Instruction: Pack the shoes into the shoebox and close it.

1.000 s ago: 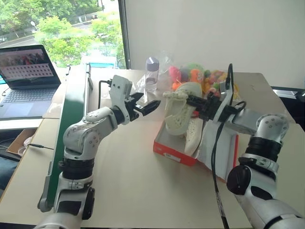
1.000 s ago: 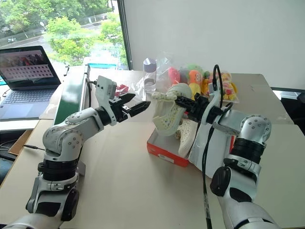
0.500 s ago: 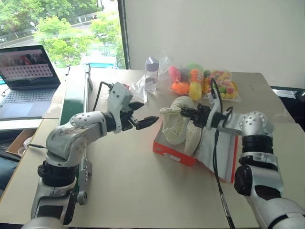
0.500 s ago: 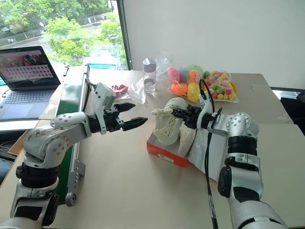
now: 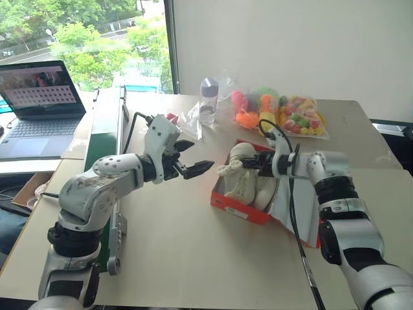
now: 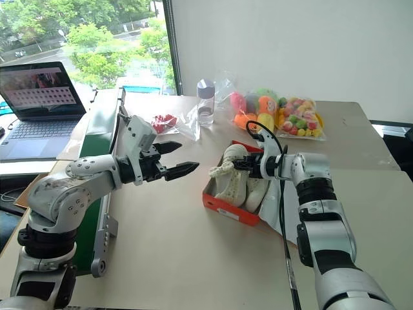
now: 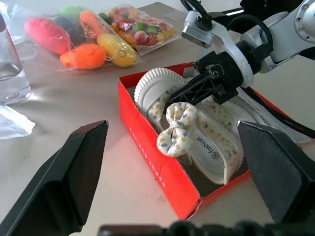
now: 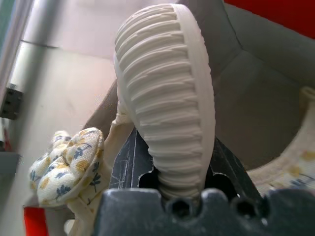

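Observation:
Next, I let go of the cream shoe with the bow, using my right gripper, down inside the red shoebox (image 5: 261, 194), next to the other shoe.
The red shoebox (image 5: 240, 208) sits open on the table, its lid flap (image 5: 302, 213) lying flat toward my right arm. One cream shoe (image 5: 240, 175), with a flowered bow (image 7: 176, 132) on it, stands on its side inside the box. My right gripper (image 5: 257, 164) is shut on it near the ribbed sole (image 8: 167, 88). The other shoe (image 7: 219, 143) lies in the box beside it, insole up. My left gripper (image 5: 199, 155) hovers open above the table, to the left of the box and apart from it.
Bags of colourful toys (image 5: 279, 110) and a clear bottle (image 5: 208, 100) stand behind the box. A plastic bag with something red (image 5: 175, 121) lies behind my left arm. A laptop (image 5: 39, 97) and a green rail (image 5: 103, 139) are at the left. A black cable (image 5: 295, 232) hangs from my right wrist.
My right gripper has come down and rolled, bringing the held shoe from above the box into it. My left gripper has drawn back a little from the box, still open.

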{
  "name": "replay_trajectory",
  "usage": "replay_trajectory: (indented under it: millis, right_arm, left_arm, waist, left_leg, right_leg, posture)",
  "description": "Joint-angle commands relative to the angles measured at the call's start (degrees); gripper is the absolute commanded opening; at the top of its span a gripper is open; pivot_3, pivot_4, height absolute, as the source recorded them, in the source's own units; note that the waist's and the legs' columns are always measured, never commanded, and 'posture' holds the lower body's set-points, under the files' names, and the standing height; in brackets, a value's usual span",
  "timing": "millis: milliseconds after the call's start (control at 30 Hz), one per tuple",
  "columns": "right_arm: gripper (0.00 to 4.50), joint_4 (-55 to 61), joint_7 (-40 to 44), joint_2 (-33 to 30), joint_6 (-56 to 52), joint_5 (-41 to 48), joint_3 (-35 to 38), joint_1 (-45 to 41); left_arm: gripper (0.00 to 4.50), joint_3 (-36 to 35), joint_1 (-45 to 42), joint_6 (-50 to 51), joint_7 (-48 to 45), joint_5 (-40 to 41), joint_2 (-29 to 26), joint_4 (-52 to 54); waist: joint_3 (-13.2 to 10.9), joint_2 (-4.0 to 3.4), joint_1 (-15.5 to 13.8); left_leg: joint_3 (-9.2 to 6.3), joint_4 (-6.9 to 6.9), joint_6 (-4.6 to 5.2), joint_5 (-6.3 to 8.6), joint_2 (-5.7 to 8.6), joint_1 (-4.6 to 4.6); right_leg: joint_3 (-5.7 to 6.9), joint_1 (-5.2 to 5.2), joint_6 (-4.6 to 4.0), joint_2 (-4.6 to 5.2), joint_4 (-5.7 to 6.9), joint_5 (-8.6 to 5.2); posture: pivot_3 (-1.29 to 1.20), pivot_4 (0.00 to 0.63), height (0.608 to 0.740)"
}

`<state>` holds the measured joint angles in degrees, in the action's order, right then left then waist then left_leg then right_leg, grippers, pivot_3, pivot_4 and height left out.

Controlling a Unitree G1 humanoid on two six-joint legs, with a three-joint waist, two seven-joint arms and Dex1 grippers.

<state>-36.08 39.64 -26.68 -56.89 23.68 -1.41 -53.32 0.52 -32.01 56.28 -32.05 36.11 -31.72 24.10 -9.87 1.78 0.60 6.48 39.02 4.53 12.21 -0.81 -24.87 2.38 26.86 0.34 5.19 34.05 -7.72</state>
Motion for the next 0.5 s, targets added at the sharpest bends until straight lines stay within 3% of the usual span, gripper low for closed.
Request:
replay_trajectory:
  millis: [33,200,500]
  right_arm:
    - [0.52,4.93,0.3,-2.61,-0.46,-1.85,-0.22,-0.66]
    - [0.52,12.81,0.25,-8.27,-1.52,-9.02,-9.43,2.22]
    - [0.52,19.33,5.38,-12.18,1.5,-15.2,-20.16,7.69]
  left_arm:
    - [4.48,0.06,-0.67,-0.72,-0.26,0.14,0.06,1.67]
    - [4.48,0.92,-1.59,-1.86,-1.07,-0.54,0.29,0.17]
    - [4.48,1.13,-2.27,-2.35,-1.87,-1.04,-0.15,-0.4]
  waist:
    - [0.0,0.0,-0.02]
    - [0.0,0.0,-0.15]
    - [0.01,0.01,-0.5]
  left_leg:
    - [0.0,0.0,0.0,0.0,0.0,0.0]
    - [0.0,0.0,0.0,0.0,0.0,0.0]
    - [-0.02,-0.01,0.02,0.02,0.0,0.28]
  right_leg:
    - [0.0,0.0,-0.01,0.0,0.0,0.01]
    - [0.01,0.0,-0.04,0.0,0.0,0.02]
    - [0.04,-0.28,0.07,0.01,-0.05,-0.14]
  posture:
    - [0.0,0.15,0.74]
    - [0.0,0.15,0.74]
    - [0.0,0.15,0.74]
